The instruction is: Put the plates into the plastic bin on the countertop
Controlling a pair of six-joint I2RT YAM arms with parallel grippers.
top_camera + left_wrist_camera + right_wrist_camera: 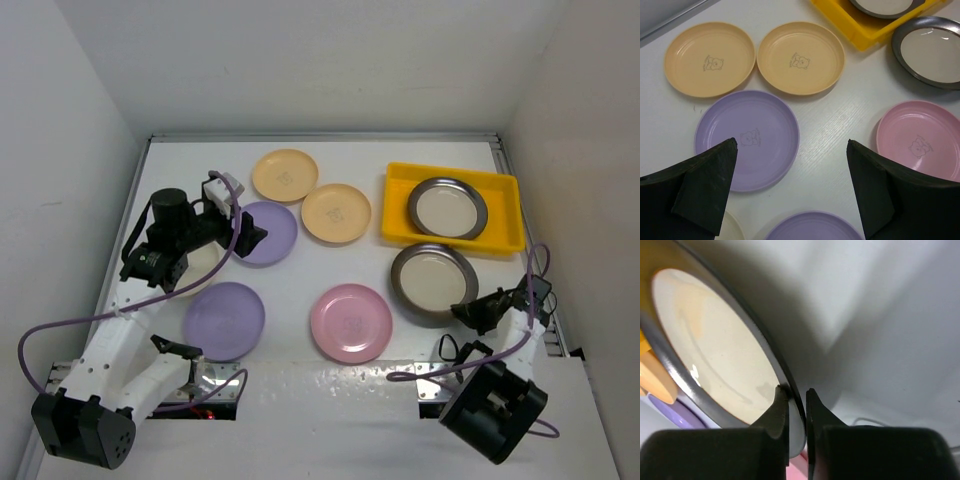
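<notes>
My right gripper needs to release the dark-rimmed plate on top of the matching plate in the yellow bin (446,202).
The yellow plastic bin (500,215) stands at the back right of the white countertop (300,280) and holds one dark metal-rimmed plate (447,207). My right gripper (478,312) is shut on the near-right rim of the second dark-rimmed plate (432,283), just in front of the bin. In the right wrist view the fingers (777,410) pinch that rim (715,355). My left gripper (247,236) is open and empty above a lavender plate (275,232); it also shows in the left wrist view (747,120). Another lavender plate (224,320), a pink plate (350,322) and two pale orange plates (285,175) (336,213) lie flat.
A cream plate (205,268) lies mostly hidden under my left arm. White walls close in the counter on the left, back and right. A metal edge strip (330,375) runs along the front. The bin's right end holds nothing.
</notes>
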